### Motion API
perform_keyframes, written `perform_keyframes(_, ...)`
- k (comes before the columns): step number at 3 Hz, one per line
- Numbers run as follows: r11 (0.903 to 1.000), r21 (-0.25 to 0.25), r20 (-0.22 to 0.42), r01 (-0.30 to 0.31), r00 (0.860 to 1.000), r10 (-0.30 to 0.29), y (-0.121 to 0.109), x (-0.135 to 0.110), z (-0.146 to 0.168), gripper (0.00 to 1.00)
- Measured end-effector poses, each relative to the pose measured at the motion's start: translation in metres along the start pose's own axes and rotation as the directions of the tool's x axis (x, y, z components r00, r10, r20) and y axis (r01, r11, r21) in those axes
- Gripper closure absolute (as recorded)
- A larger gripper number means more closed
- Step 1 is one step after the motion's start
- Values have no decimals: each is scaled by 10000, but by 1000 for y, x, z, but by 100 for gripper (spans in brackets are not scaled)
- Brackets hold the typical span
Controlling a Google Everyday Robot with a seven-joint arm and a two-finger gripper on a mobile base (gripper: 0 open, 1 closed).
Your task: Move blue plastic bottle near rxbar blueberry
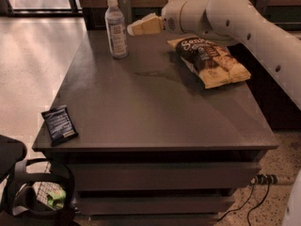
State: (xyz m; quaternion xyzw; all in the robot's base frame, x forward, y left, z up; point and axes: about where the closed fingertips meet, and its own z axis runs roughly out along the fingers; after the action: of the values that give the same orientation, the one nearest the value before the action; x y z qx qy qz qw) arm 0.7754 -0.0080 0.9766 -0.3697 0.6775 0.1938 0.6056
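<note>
The fingers of my gripper need to close on the upper body [115, 21] of the blue plastic bottle, slightly below its white cap.
The plastic bottle [115, 28] stands upright at the far left of the dark table [150, 107]; it is clear with a white cap and a pale label. The rxbar blueberry [59, 124] lies flat at the table's near left corner, a small dark blue wrapper. My gripper [133, 28] reaches in from the right on a white arm [244, 27]. Its pale fingers [146, 25] point left at bottle height, just right of the bottle and apart from it. It holds nothing.
A yellow-and-brown chip bag [211, 60] lies at the far right of the table under my arm. A wall and dark cabinet run behind the table. A black frame with a green item [51, 197] stands on the floor at the near left. Cables [254, 192] lie at the lower right.
</note>
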Motion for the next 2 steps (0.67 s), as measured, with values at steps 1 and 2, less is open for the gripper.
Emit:
perform_keyframes(1,9995,-167,118,-251,9996,253,-8,2,26,0)
perform_keyframes(2,9959,-683,363,-595,9974,621,-5,5,61,0)
